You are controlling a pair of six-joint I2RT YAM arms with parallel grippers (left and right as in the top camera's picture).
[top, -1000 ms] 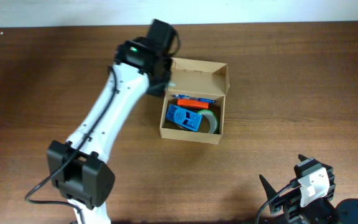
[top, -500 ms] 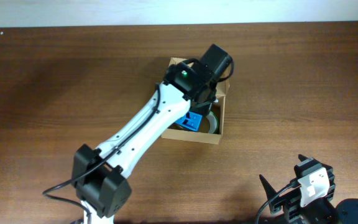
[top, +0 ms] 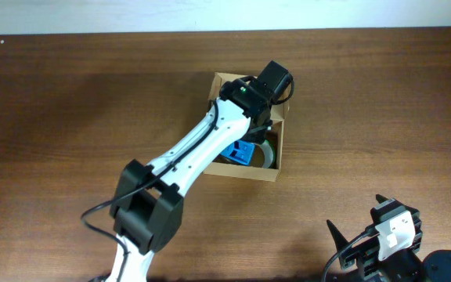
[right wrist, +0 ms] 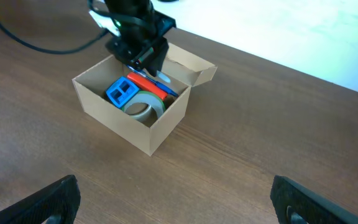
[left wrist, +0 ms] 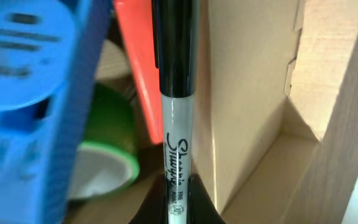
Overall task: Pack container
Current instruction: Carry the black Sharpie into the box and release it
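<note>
The lid flap (right wrist: 207, 74) of the tan cardboard container should next have my right gripper go beside it and close there, empty.
The tan cardboard container (top: 241, 171) stands open at mid-table, its lid flap hinged back at the far side. Inside lie a blue plastic item (top: 241, 151), an orange item (right wrist: 146, 83) and a green-edged tape roll (top: 269, 154). My left gripper (top: 261, 110) is down in the container's back part, shut on a black-and-grey Sharpie marker (left wrist: 178, 124). In the left wrist view the marker stands between the fingertips (left wrist: 197, 199), next to the container's inner wall (left wrist: 247, 93). My right gripper (right wrist: 176, 205) is open and empty over bare wood, near the table's front right.
The brown wooden table (top: 69, 102) extends on all sides of the container. The left arm's white links (top: 186, 157) stretch from the front left across the container's left side. A pale wall edge runs along the table's far side.
My left gripper has swung right from beside the container's back-left corner to above its opening and has gone down inside with the marker. The right arm has not moved.
</note>
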